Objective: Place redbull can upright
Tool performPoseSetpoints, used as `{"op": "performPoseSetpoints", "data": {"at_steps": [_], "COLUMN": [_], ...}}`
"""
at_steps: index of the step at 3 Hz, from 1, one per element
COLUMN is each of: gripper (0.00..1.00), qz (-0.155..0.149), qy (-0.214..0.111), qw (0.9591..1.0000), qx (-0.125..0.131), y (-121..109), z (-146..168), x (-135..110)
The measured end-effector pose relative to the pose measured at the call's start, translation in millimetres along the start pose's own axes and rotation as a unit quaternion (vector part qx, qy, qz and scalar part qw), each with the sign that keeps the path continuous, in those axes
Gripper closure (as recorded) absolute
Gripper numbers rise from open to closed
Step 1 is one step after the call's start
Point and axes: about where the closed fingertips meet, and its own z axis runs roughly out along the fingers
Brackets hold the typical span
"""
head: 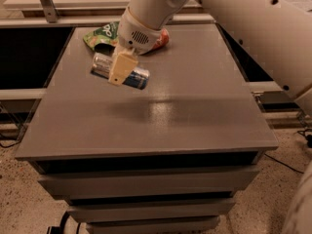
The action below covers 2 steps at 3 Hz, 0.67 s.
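Note:
The redbull can will go upright from my gripper onto the middle of the grey table top (182,98), beside the pale shine.
The redbull can (138,78), silver and blue, lies sideways in my gripper (120,73), slightly tilted with its blue end lower to the right. The gripper is shut across the can's middle, and one cream finger (122,66) covers its front. The can hangs a little above the grey table top (195,101), over the rear left part, and a soft shadow lies on the table below it. My white arm reaches in from the upper right.
A green snack bag (99,34) lies at the table's back left. A red can (162,38) lies just behind the wrist. Shelving rails run along the back. The table's front edge (146,150) has drawers below it.

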Motion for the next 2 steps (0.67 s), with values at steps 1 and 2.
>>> {"op": "performPoseSetpoints", "data": {"at_steps": [1, 2], "gripper": [1.00, 1.00], "qz": [-0.032, -0.045], "qy": [-0.127, -0.264], "qw": [0.9914, 0.9631], "qx": [0.004, 0.030], "y": [5, -2], "z": [-26, -52], "x": [-10, -1]}}
